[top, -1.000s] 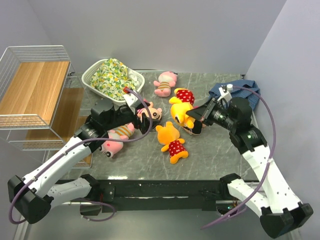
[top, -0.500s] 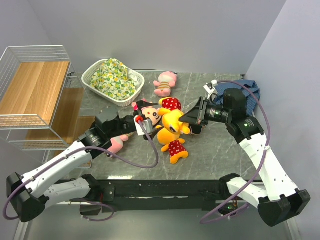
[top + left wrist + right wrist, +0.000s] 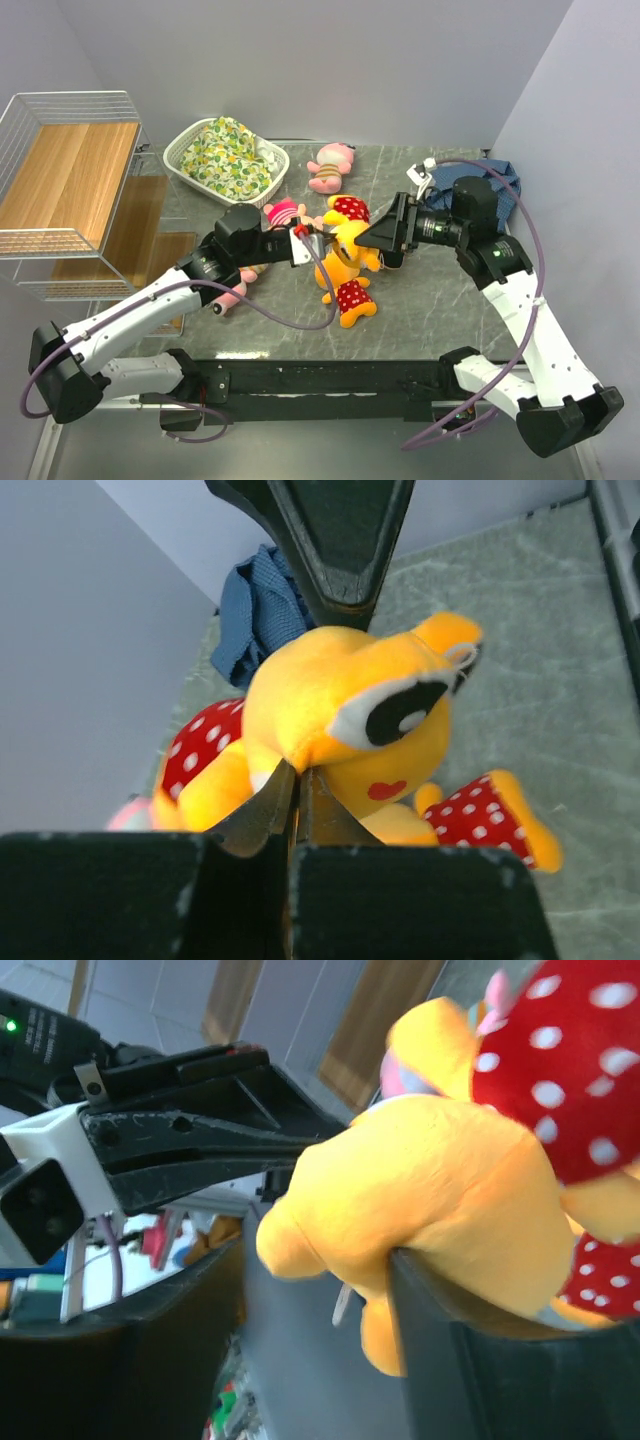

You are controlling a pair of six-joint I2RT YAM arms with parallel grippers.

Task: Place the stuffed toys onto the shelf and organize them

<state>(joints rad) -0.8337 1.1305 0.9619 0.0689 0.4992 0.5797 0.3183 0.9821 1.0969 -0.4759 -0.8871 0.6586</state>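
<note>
My left gripper is holding the hanging yellow frog crooked by its head, so my right gripper needs to take that head (image 3: 350,237) before my left gripper takes the frog's legs.
A yellow-orange frog (image 3: 347,238) in a red white-dotted shirt hangs above the table's middle between both arms. My left gripper (image 3: 313,244) is shut, pinching a fold of that frog (image 3: 340,705) at its fingertips (image 3: 297,780). My right gripper (image 3: 386,240) stands open around the frog (image 3: 440,1190); the toy leans on one finger (image 3: 440,1300). A second yellow toy lies on the table below. Pink toys lie at the back (image 3: 332,165), behind the left wrist (image 3: 283,211) and under the left arm (image 3: 230,291). The shelf (image 3: 70,180) stands at far left.
A white basket (image 3: 185,150) with floral cloth sits at the back left, between the shelf and the toys. A blue checked cloth (image 3: 497,178) lies at the back right, behind the right arm. The right gripper's finger (image 3: 335,540) fills the top of the left wrist view.
The right gripper carried the frog left to the middle and then opened. The left gripper moved right to meet it and shut on the frog.
</note>
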